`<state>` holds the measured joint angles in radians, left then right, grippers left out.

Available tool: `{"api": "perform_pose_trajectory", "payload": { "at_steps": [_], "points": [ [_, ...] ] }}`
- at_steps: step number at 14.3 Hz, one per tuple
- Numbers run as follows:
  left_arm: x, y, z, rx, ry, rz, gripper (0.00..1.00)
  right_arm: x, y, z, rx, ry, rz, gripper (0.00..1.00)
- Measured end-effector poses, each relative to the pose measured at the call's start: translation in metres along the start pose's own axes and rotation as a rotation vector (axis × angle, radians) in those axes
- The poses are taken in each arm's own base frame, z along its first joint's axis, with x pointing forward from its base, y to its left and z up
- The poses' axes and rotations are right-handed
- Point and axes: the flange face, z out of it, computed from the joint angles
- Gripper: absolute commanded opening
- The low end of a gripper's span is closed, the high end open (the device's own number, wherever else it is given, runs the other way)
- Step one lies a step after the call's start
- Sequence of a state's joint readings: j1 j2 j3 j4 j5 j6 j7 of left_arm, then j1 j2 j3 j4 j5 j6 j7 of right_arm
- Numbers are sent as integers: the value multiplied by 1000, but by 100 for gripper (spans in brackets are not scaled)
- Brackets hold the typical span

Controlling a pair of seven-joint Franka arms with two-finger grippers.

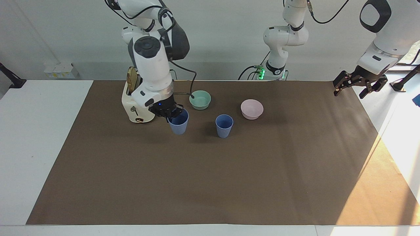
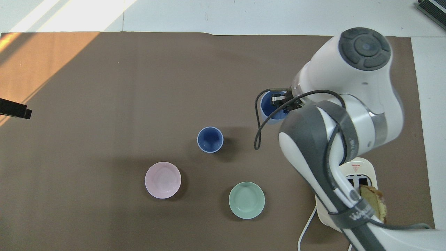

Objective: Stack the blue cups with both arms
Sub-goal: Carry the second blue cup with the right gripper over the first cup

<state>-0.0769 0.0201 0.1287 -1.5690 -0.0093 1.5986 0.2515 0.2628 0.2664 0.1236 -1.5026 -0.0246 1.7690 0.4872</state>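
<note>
The blue cup in my right gripper, now held upright a little above the brown mat, will be let go inside the empty blue cup (image 2: 209, 140) that stands upright beyond the pale pink bowl.
My right gripper (image 1: 170, 114) is shut on the rim of one blue cup (image 1: 178, 123) and holds it upright a little above the brown mat, between the toaster and the second blue cup (image 1: 224, 126). The overhead view shows the held cup (image 2: 269, 108) under the right gripper (image 2: 281, 103) and the second cup (image 2: 210, 139) standing upright and empty mid-mat. My left gripper (image 1: 348, 95) is open and empty, raised over the mat's corner at the left arm's end; only its tip (image 2: 14, 111) shows in the overhead view.
A pale green bowl (image 1: 200, 99) and a pale pink bowl (image 1: 251, 109) sit nearer to the robots than the standing cup. A cream toaster (image 1: 133, 108) holding a bread slice (image 1: 132, 83) stands at the right arm's end.
</note>
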Motion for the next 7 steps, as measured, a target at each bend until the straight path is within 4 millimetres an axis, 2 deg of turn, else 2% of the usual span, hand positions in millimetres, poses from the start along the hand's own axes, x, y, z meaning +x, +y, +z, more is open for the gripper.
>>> {"api": "perform_pose_trajectory", "payload": {
  "at_steps": [2, 7],
  "points": [
    [0, 0, 0, -1, -2, 0, 100, -13, -41, -11, 13, 15, -4, 0],
    [0, 0, 0, -1, -3, -43, 100, -53, -112, -28, 53, 41, -14, 0]
  ]
}}
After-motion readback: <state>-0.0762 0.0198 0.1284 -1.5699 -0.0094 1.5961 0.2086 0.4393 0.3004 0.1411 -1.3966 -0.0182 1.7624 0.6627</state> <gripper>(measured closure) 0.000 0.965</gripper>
